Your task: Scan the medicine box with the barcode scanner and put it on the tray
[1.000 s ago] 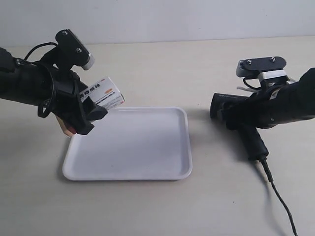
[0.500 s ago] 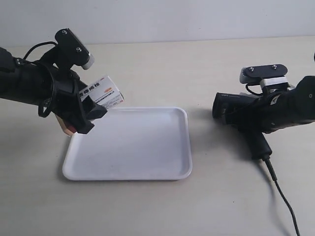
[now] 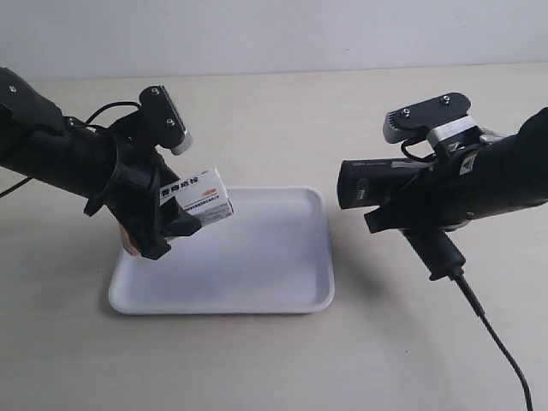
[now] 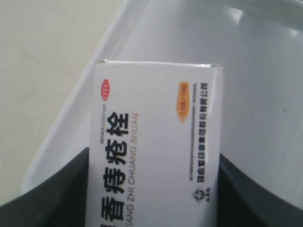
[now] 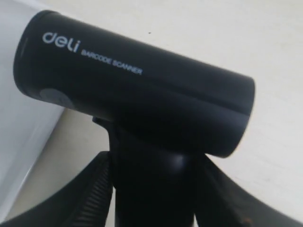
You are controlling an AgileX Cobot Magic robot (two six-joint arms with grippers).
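Next, my left gripper lets go of the medicine box near the white tray's middle (image 3: 204,248), a little way off from the black barcode scanner.
The white medicine box (image 3: 199,196) (image 4: 154,151) with dark printed text hangs above the left part of the white tray (image 3: 257,282) (image 4: 265,80). My left gripper (image 3: 175,210) (image 4: 154,198) is shut on it, a black finger on each long side; this is the arm at the exterior view's left. The black barcode scanner (image 3: 385,193) (image 5: 128,85) is lifted off the table beside the tray's right edge, its blocky head facing the box. My right gripper (image 3: 428,223) (image 5: 154,189) is shut on its handle. The black cable (image 3: 492,342) trails down to the table.
A beige tabletop (image 3: 282,120) lies all round the tray. The tray's edge (image 5: 19,142) shows just beside the scanner head in the right wrist view. A pale wall (image 3: 274,34) runs along the back.
The arm holding the box has swung it rightward and lower, over the tray. The arm with the scanner has moved left toward the tray, bringing the head closer to the box.
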